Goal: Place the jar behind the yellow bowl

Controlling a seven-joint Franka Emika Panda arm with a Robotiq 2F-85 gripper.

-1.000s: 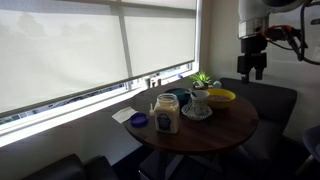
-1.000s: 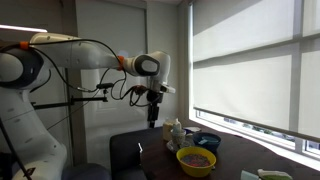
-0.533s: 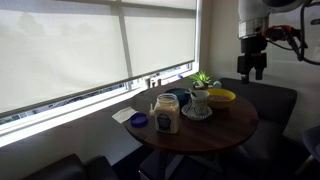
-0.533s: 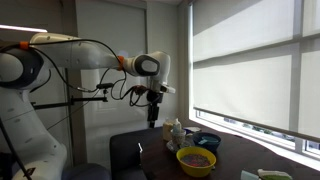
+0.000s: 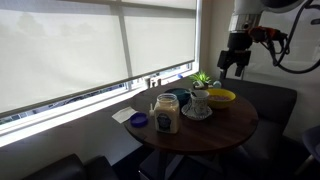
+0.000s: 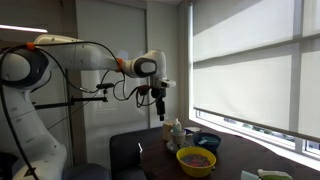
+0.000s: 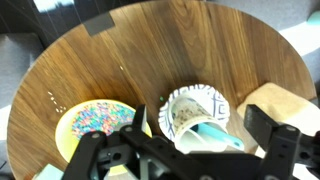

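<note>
The jar's rim (image 5: 175, 97) has a side facing the white cup. My gripper needs to go there next and close on it.
The jar (image 5: 166, 114), clear with pale cream contents, stands on the round wooden table (image 5: 215, 128) at its near-left side; it also shows in an exterior view (image 6: 177, 132). The yellow bowl (image 5: 221, 97) sits at the far right, also in an exterior view (image 6: 196, 160) and the wrist view (image 7: 93, 127), holding coloured bits. My gripper (image 5: 232, 68) (image 6: 160, 108) hangs open and empty, high above the bowl's side of the table. In the wrist view its fingers (image 7: 190, 152) spread wide. A pale cream shape (image 7: 268, 100) at the right may be the jar.
A white cup on a saucer (image 5: 199, 103) (image 7: 194, 110) with a teal spoon stands between jar and yellow bowl. A dark teal bowl (image 5: 180, 97) is behind the jar. A blue lid (image 5: 139, 121) and white napkin (image 5: 124, 115) lie at the left. Dark chairs surround the table.
My gripper has moved sideways a little, staying high and open. The jar and bowls have not moved.
</note>
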